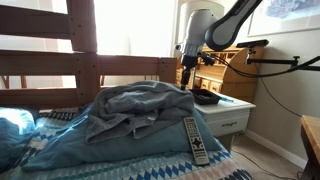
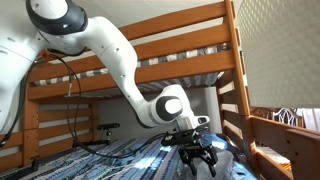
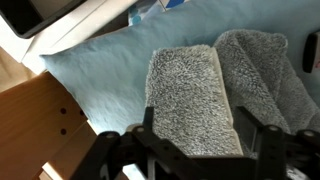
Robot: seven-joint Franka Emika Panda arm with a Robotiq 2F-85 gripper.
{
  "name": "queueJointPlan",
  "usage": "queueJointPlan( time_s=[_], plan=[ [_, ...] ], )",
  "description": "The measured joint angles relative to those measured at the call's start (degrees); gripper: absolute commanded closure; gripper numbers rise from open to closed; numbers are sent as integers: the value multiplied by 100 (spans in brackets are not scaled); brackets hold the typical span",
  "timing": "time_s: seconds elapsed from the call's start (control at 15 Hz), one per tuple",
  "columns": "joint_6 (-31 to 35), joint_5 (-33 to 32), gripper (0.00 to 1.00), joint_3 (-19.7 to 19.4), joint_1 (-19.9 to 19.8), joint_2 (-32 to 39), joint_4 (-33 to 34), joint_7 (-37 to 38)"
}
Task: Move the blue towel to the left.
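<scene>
My gripper needs to go lower and close around the thick cloth (image 3: 205, 118) before it pulls the towel, because its open fingers are too shallow over the blue towel's raised fold.
The blue towel (image 1: 130, 110) lies bunched in grey-blue folds on the bed. In the wrist view its thick pile (image 3: 190, 75) fills the middle, on a light blue pillow (image 3: 100, 70). My gripper (image 1: 187, 72) hangs just above the towel's right end. It is open in an exterior view (image 2: 200, 160). In the wrist view its two fingers (image 3: 195, 130) stand apart on either side of a raised fold of the towel, with nothing held between them.
A remote control (image 1: 196, 140) lies on the light blue pillow in front of the towel. A white nightstand (image 1: 232, 112) with a black object (image 1: 207, 97) stands right of the bed. Wooden bunk-bed rails (image 1: 60, 65) run behind and overhead (image 2: 180, 40).
</scene>
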Motion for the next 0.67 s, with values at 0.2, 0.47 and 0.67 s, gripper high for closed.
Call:
queueJointPlan(
  time_s=[0.2, 0.47, 0.67],
  plan=[
    [0, 0, 70, 10, 68, 198, 151, 6],
    [0, 0, 92, 11, 90, 372, 286, 6],
    [0, 1, 58, 24, 90, 426, 336, 6]
  ],
)
